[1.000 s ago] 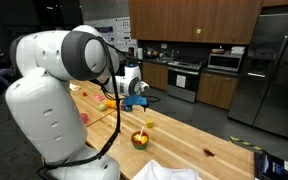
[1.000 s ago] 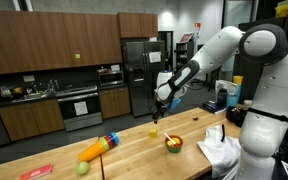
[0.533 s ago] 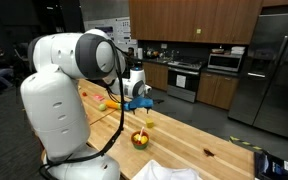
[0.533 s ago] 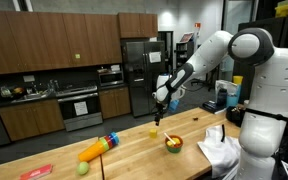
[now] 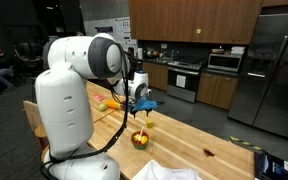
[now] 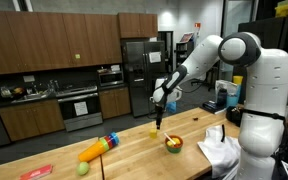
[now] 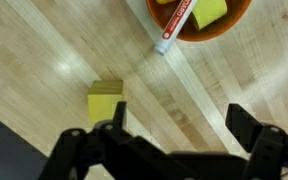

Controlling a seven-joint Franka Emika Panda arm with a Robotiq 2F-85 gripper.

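The small yellow block lying on the counter outside the orange bowl will have my gripper close on its opposite sides (image 5: 149,124) (image 7: 106,101).
My gripper (image 7: 179,128) is open and empty, hovering over the wooden counter (image 7: 54,50). A small yellow block (image 7: 105,99) lies just ahead of the left fingertip (image 7: 115,122), which hides its near edge. Beyond it stands an orange bowl (image 7: 184,30) holding a red-and-white marker (image 7: 174,28) and a yellow piece (image 7: 210,12). In both exterior views the gripper (image 5: 144,104) (image 6: 159,108) hangs a little above the yellow block (image 5: 149,125) (image 6: 155,130), with the bowl (image 5: 140,139) (image 6: 173,143) close beside it.
A long orange-and-yellow toy (image 6: 97,149), a green ball (image 6: 83,168) and a flat red item (image 6: 36,172) lie along the counter. White cloth (image 6: 221,150) (image 5: 169,172) sits near the robot base. Kitchen cabinets and a fridge (image 5: 274,70) stand behind.
The arm has swung and lowered the gripper toward the yellow block. The jaws have stayed open. Block and bowl have not moved.
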